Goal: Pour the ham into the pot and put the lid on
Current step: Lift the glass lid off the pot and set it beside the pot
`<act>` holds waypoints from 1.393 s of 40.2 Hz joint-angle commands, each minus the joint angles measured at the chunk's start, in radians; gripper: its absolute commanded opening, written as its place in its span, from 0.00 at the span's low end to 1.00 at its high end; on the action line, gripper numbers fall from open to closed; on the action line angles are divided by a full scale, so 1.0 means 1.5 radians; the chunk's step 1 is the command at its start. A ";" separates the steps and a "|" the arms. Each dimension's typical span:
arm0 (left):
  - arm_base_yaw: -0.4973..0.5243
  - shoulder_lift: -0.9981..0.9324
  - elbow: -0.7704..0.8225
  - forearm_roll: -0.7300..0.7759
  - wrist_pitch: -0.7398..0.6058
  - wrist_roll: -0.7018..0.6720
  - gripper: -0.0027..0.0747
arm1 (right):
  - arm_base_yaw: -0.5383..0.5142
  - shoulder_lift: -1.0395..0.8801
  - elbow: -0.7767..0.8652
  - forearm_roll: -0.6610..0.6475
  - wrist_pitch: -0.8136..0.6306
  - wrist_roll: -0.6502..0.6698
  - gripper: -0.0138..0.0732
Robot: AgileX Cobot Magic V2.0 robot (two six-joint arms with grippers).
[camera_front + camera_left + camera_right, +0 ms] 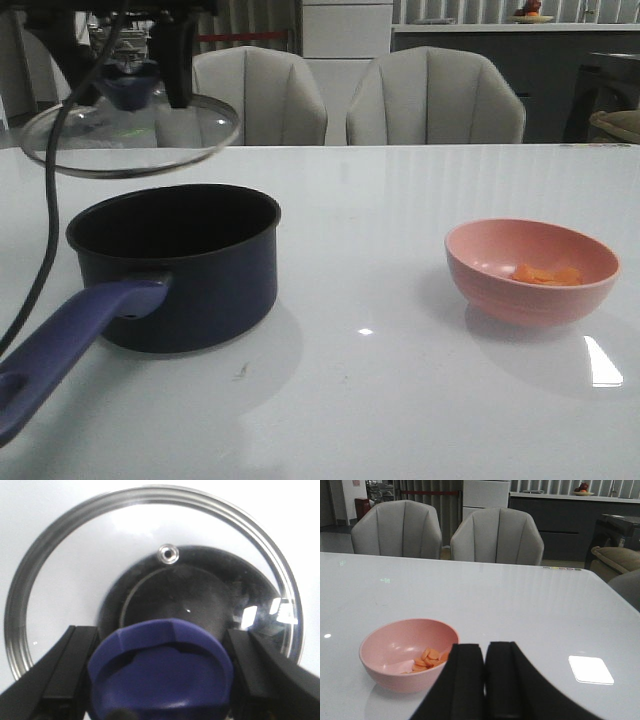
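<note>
The glass lid, now held above and behind the pot, will be released by my left gripper on the white table (4, 303) next to the pot, behind the purple-blue handle.
The dark navy pot (185, 265) stands at the left of the table, its purple-blue handle (70, 345) pointing to the front left. My left gripper (150, 75) is shut on the blue knob (161, 672) of the glass lid (130, 130) and holds it in the air above and behind the pot. Through the glass (150, 545) the pot's black inside (175, 600) shows below. The ham (547, 274) lies as small orange slices in the pink bowl (533, 272) at the right. My right gripper (485, 647) is shut and empty, well away from the bowl (405, 655) and its ham (431, 659).
Two grey chairs (350, 100) stand behind the table's far edge. A black cable (50, 220) hangs from the left arm down past the pot's left side. Bare white tabletop (370, 240) lies between pot and bowl.
</note>
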 commanded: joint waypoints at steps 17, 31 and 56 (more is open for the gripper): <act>0.237 -0.140 0.190 -0.040 -0.048 0.118 0.37 | -0.004 -0.013 -0.004 -0.008 -0.053 -0.002 0.34; 0.278 -0.119 0.347 -0.057 -0.221 0.130 0.37 | -0.004 -0.013 -0.004 -0.008 -0.053 -0.002 0.34; 0.278 -0.030 0.347 -0.101 -0.245 0.180 0.69 | -0.004 -0.013 -0.004 -0.008 -0.053 -0.002 0.34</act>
